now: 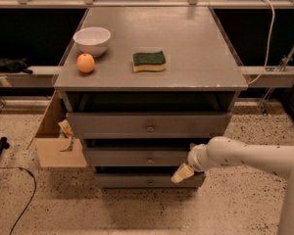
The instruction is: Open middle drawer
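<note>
My gripper is going to close on the top edge (184, 151) of the middle drawer, near the end beside my arm, where the dark gap gives it room.
The grey cabinet has three drawers. The middle drawer (137, 157) is the second one, with a flat grey front and a small round metal knob (149, 159). It stands slightly out from the cabinet, with a dark gap above it. My gripper (182, 173) reaches in from the right on a white arm. Its cream tips sit just below the middle drawer's right end, in front of the lowest drawer (147, 181), well right of the knob.
A white bowl (92, 40), an orange (85, 63) and a green and yellow sponge (149, 61) lie on the cabinet top. An open cardboard box (56, 136) stands at the cabinet's left. A black cable (19, 180) runs on the speckled floor.
</note>
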{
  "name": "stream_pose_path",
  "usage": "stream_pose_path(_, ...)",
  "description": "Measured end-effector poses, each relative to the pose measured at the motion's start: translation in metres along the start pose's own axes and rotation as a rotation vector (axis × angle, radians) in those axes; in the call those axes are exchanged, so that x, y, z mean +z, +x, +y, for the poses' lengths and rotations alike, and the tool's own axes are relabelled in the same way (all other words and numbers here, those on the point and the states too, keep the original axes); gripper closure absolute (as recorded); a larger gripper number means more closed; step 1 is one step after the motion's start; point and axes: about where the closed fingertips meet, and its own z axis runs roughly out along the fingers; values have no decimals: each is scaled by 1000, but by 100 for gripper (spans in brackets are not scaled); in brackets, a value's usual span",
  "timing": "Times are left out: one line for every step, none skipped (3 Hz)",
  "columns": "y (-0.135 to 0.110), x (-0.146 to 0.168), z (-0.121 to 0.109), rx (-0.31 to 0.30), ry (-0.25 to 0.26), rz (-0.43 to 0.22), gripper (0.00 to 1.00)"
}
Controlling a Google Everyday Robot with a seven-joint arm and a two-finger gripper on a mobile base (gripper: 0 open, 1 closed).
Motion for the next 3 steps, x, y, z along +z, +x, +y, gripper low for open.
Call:
stream_pose_path(4, 11, 1, -45, 7, -21, 0)
stream_pose_path(6, 16, 5, -31, 9, -31, 0)
stream_pose_path(2, 27, 0, -21, 19, -49, 0)
